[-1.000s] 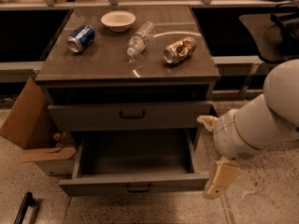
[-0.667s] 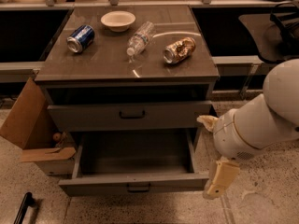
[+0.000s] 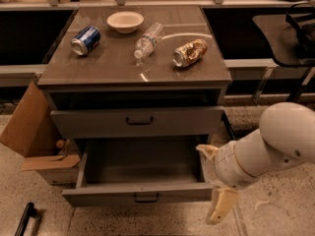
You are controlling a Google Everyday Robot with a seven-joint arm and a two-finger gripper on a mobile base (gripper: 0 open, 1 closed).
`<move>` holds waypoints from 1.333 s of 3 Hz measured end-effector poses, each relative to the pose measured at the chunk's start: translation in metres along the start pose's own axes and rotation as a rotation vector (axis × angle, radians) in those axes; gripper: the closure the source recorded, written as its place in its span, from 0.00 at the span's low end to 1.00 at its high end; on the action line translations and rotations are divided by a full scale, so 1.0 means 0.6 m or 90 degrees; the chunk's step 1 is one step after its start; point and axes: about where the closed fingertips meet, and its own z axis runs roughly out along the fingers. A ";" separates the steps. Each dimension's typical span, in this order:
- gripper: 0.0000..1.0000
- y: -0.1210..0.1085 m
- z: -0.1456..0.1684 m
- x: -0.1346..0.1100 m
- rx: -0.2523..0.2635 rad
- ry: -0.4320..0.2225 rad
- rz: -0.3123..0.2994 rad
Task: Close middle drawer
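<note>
My gripper should next close just outside the middle drawer's front [image 3: 199, 194], at the end nearest the white arm.
The middle drawer [image 3: 138, 192] is a wide grey drawer with a low front and a small dark bar handle. It is pulled far out and its inside is bare. The top drawer [image 3: 138, 121] above it is pushed in. The lowest drawer is hidden beneath the open one. My gripper [image 3: 206, 185] is at the open drawer's right front corner, on the end of the white arm [image 3: 275, 141] coming in from the right. Its cream fingers [image 3: 221, 206] are spread apart and hold nothing. One points down past the drawer front and the other sits by the drawer's right side.
On the cabinet top [image 3: 113, 65] lie a blue can [image 3: 85, 40], a white bowl [image 3: 125, 21], a clear plastic bottle [image 3: 148, 39] and a brown can [image 3: 190, 52]. A cardboard box [image 3: 34, 132] stands on the floor at the left. A dark rod [image 3: 24, 219] lies at the bottom left.
My arm and gripper have dropped lower and shifted slightly left, closer to the open drawer's right front corner. The drawer has not moved.
</note>
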 end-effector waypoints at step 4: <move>0.19 0.036 0.194 0.094 -0.062 -0.042 -0.042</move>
